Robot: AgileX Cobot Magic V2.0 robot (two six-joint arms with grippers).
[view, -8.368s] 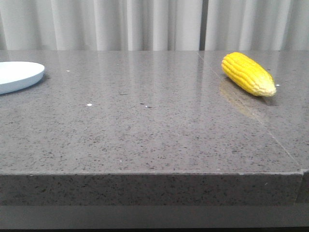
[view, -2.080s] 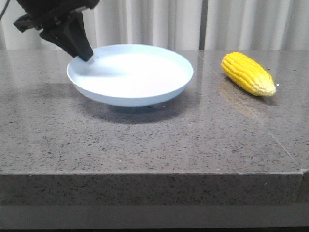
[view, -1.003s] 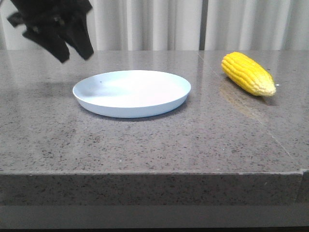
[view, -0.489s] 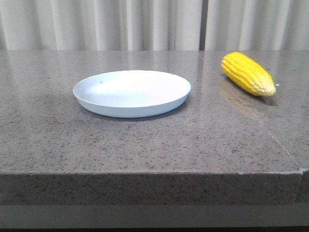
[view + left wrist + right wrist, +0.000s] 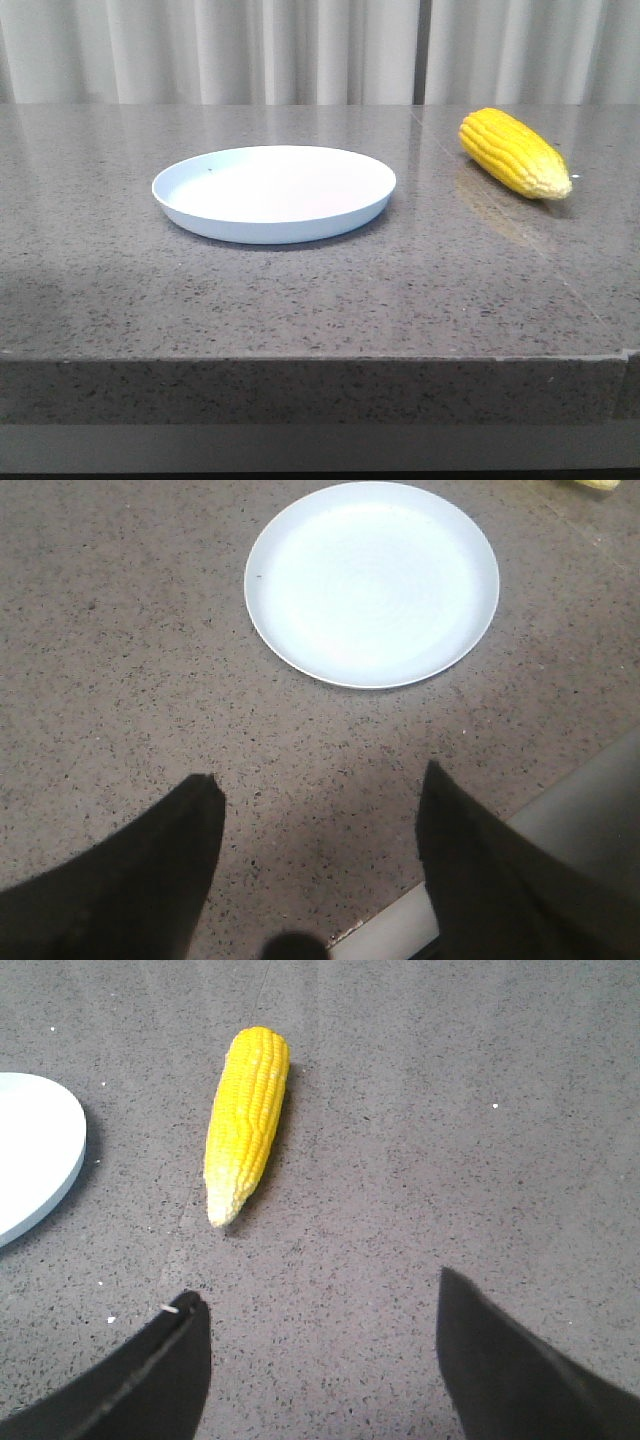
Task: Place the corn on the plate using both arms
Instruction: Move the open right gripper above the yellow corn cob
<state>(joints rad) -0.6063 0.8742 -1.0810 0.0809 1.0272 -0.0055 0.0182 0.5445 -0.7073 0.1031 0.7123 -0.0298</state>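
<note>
The robot's right gripper should close on the middle of the yellow corn (image 5: 511, 150) (image 5: 245, 1120), between its thick end and its paler tip.
The pale blue-white plate (image 5: 274, 192) lies flat and empty on the grey stone table, left of centre. The yellow corn (image 5: 513, 152) lies on the table to the plate's right, paler tip toward the front right. Neither gripper shows in the front view. In the left wrist view my left gripper (image 5: 320, 785) is open and empty, hanging above the table's front edge, with the plate (image 5: 372, 580) well clear of it. In the right wrist view my right gripper (image 5: 318, 1295) is open and empty, above bare table short of the corn (image 5: 246, 1120); the plate's rim (image 5: 60, 1175) shows beside it.
The table's front edge (image 5: 320, 362) runs across the front view, and it also shows in the left wrist view (image 5: 570, 800) close under the left gripper. A seam in the stone (image 5: 520, 235) runs past the corn. Pale curtains hang behind the table.
The left arm brought the plate from the far left to the table's middle, set it down, let go and withdrew out of the front view. The corn has not moved.
</note>
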